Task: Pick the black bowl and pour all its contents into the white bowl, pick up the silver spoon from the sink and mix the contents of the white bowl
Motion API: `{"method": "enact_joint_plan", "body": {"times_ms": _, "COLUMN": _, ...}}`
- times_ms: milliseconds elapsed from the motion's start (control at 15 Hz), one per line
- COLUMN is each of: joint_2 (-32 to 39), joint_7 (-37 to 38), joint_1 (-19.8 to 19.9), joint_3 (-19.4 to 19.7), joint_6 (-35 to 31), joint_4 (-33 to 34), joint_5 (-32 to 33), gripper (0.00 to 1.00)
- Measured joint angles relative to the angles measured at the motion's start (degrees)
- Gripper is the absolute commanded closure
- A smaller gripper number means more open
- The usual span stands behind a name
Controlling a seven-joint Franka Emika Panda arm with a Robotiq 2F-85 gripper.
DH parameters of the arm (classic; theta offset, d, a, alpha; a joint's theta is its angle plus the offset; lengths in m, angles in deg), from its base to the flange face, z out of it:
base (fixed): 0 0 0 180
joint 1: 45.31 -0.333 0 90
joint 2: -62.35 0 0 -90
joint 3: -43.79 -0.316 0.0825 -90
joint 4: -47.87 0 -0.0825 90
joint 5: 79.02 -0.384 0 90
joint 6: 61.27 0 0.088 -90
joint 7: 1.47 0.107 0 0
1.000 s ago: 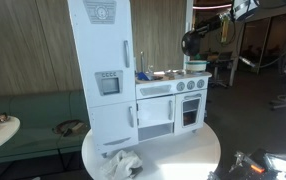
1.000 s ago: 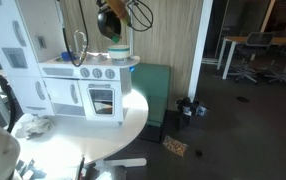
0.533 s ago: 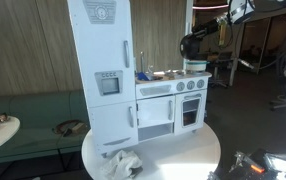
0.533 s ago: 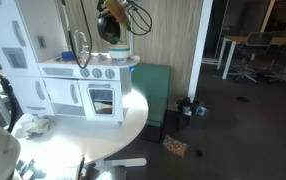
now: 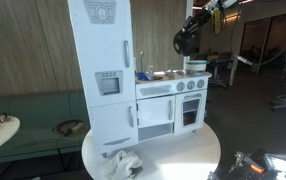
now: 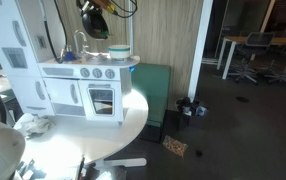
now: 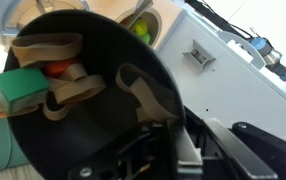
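Note:
My gripper has the black bowl. It will let go of the bowl on the worktop point(image 5: 180, 68), in the space between the sink and the white bowl. The black bowl now hangs high above the worktop.
The black bowl point(image 7: 93, 110) fills the wrist view, tilted, with a green block point(image 7: 18, 87), tan strips and a red piece inside. My gripper point(image 7: 161, 130) is shut on its rim. In both exterior views the black bowl point(image 5: 184, 42) point(image 6: 91, 22) hangs high above the toy kitchen's worktop. The white bowl point(image 5: 194, 67) point(image 6: 119, 52) stands on the worktop's end, and the wrist view shows the sink point(image 7: 155, 22) past the black rim with something yellow-green in it. The sink point(image 5: 149, 75) lies by the thin tap point(image 5: 140, 62). The silver spoon sticks out of the sink in the wrist view, past the black rim.
A tall white toy fridge point(image 5: 101, 70) stands beside the worktop, with the oven doors point(image 5: 190, 108) below. The kitchen sits on a round white table point(image 6: 103, 130) with a crumpled cloth point(image 5: 123, 163) in front. A wooden wall rises behind.
The arm has swung the black bowl sideways along the worktop, away from above the white bowl toward the tap. The grip has stayed shut.

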State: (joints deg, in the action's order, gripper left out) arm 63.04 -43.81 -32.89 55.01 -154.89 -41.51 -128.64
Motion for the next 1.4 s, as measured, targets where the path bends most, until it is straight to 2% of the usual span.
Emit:
{"method": "enact_joint_plan", "body": {"times_ms": 400, "joint_2": -0.7, "joint_7": 7.1, "joint_1": -6.2, "joint_3": -5.8, "joint_6": -9.0, "joint_4": -2.4, "joint_5": 24.2, "gripper": 0.97}}
{"method": "enact_joint_plan", "body": {"times_ms": 600, "joint_2": 0.2, "joint_7": 11.2, "joint_1": -8.4, "joint_3": -7.8, "joint_6": -11.4, "joint_4": -3.9, "joint_5": 34.8, "gripper": 0.97}}
{"method": "enact_joint_plan", "body": {"times_ms": 1133, "joint_2": 2.0, "joint_7": 16.1, "joint_1": -12.0, "joint_3": -11.2, "joint_6": -11.4, "joint_4": -5.0, "joint_5": 49.5, "gripper": 0.96}}
{"method": "enact_joint_plan", "body": {"times_ms": 1400, "joint_2": 4.4, "joint_7": 18.5, "joint_1": -12.6, "joint_3": -11.5, "joint_6": -11.4, "joint_4": -4.5, "joint_5": 53.7, "gripper": 0.96}}
